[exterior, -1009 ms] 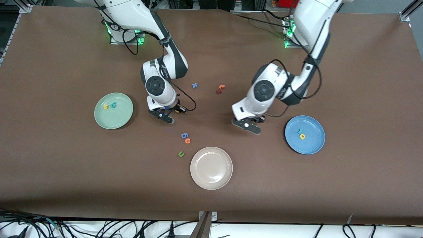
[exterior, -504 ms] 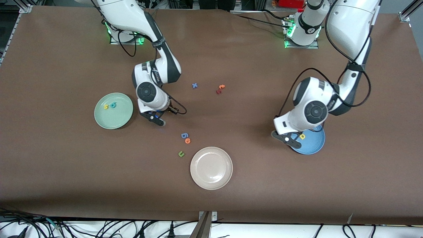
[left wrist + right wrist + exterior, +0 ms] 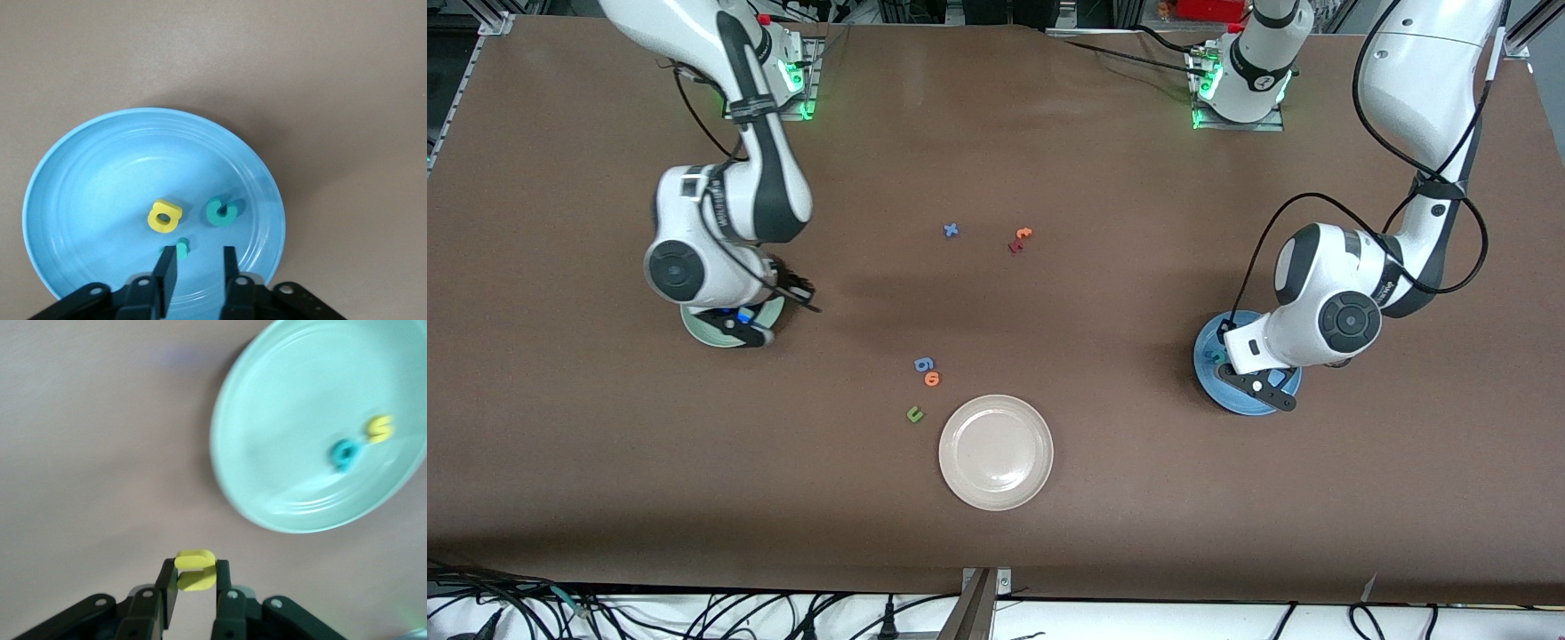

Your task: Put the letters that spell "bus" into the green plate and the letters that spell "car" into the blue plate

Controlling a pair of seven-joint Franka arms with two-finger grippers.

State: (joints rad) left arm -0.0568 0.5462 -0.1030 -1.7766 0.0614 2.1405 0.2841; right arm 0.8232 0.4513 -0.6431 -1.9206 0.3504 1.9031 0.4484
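The yellow u, now over the table at the green plate's rim, will be let go by my right gripper near the middle of the green plate [image 3: 748, 299] [image 3: 293, 439], next to the teal b.
The blue plate [image 3: 1238, 406] lies toward the left arm's end of the table, and my left gripper [image 3: 1258, 388] hangs low over it. In the left wrist view the blue plate [image 3: 100, 173] holds a yellow a [image 3: 164, 216], a teal c [image 3: 220, 211] and a small teal r [image 3: 181, 249]. The r lies by one fingertip of my left gripper [image 3: 197, 255], which is open. My right gripper [image 3: 196, 568] is shut on a yellow u [image 3: 195, 580], over the table at the rim of the green plate [image 3: 293, 420]. That plate holds a teal b [image 3: 344, 455] and a yellow s [image 3: 380, 429]. The right arm hides most of the green plate [image 3: 696, 325].
A cream-white plate [image 3: 996, 452] sits near the front middle. Beside it lie a green u [image 3: 914, 413], an orange o [image 3: 932, 380] and a blue 6-shaped letter [image 3: 923, 364]. Farther back are a blue x [image 3: 951, 230] and an orange t [image 3: 1023, 234].
Both arms swung outward from the table's middle. The right carried the yellow u to the green plate's rim. The left went over the blue plate, its jaws parted, and the teal r is free.
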